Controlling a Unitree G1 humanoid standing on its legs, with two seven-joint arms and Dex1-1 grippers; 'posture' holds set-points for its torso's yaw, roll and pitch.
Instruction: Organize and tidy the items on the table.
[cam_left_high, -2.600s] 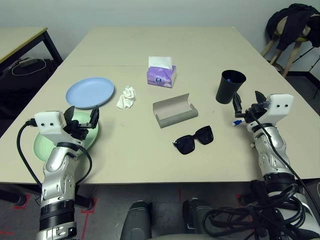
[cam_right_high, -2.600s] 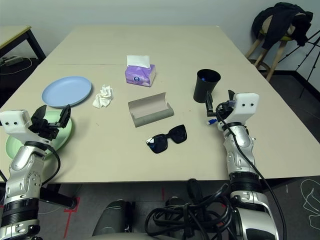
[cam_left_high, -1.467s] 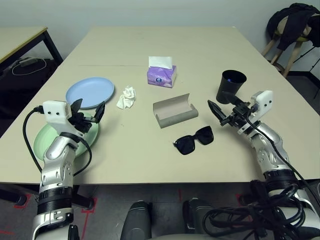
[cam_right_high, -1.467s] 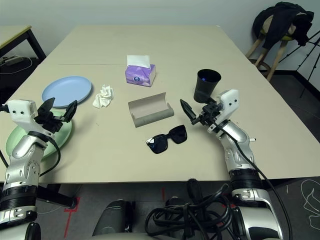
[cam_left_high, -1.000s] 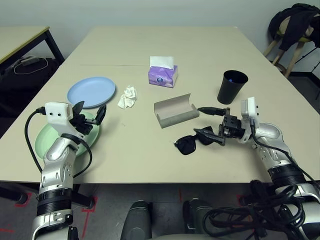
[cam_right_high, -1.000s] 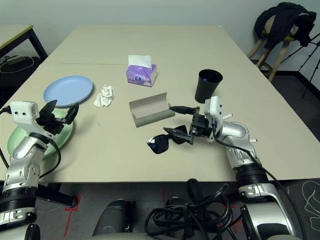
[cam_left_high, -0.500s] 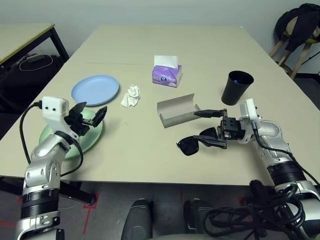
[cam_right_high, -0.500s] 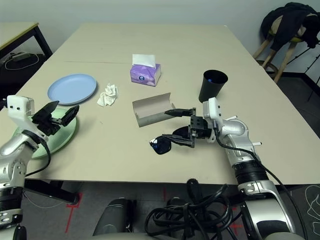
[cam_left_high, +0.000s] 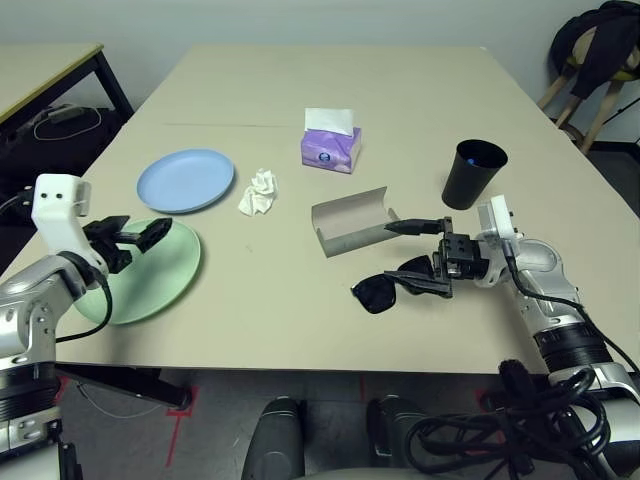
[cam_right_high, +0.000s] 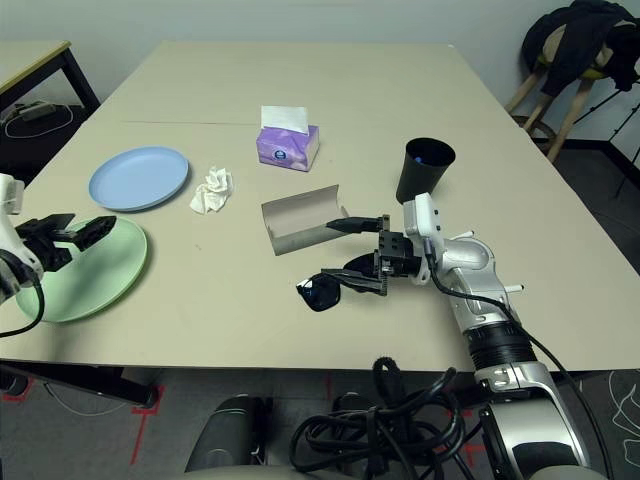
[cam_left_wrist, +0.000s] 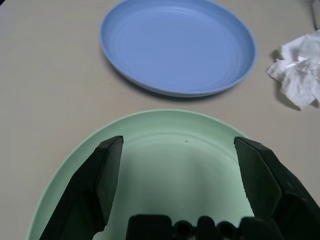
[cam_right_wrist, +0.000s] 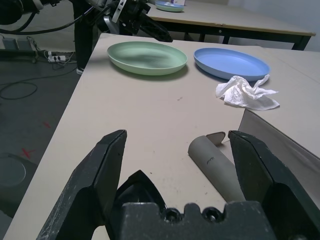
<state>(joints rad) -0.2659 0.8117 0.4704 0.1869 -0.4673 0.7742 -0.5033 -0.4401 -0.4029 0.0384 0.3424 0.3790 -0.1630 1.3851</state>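
Note:
Next, I close my left gripper on the green plate's rim (cam_left_high: 83, 288) (cam_left_wrist: 46, 196), on the side farthest from the crumpled tissue.
Black sunglasses (cam_left_high: 380, 292) lie on the table (cam_left_high: 400, 90) in front of the grey glasses case (cam_left_high: 350, 222), which is open. My right gripper (cam_left_high: 397, 254) is open beside them. One finger reaches over the sunglasses and the other points at the case's right end. My left gripper (cam_left_high: 135, 232) is open low over the left part of the green plate (cam_left_high: 150, 275). The blue plate (cam_left_high: 187, 180) lies just behind it, with crumpled tissue (cam_left_high: 258, 192) to its right. Farther back are the purple tissue box (cam_left_high: 330, 148) and black cup (cam_left_high: 473, 173). A thin white pen end (cam_right_high: 510, 288) shows beside my right forearm.
A black-legged side desk (cam_left_high: 50, 70) stands at the far left. At the far right is a stool with dark clothing (cam_left_high: 600, 40). Cables lie on the floor below the table's near edge (cam_left_high: 300, 372).
My left arm has drawn back to the left and its gripper now sits lower over the green plate. The right gripper has moved from beside the black cup to the sunglasses. The view has shifted slightly.

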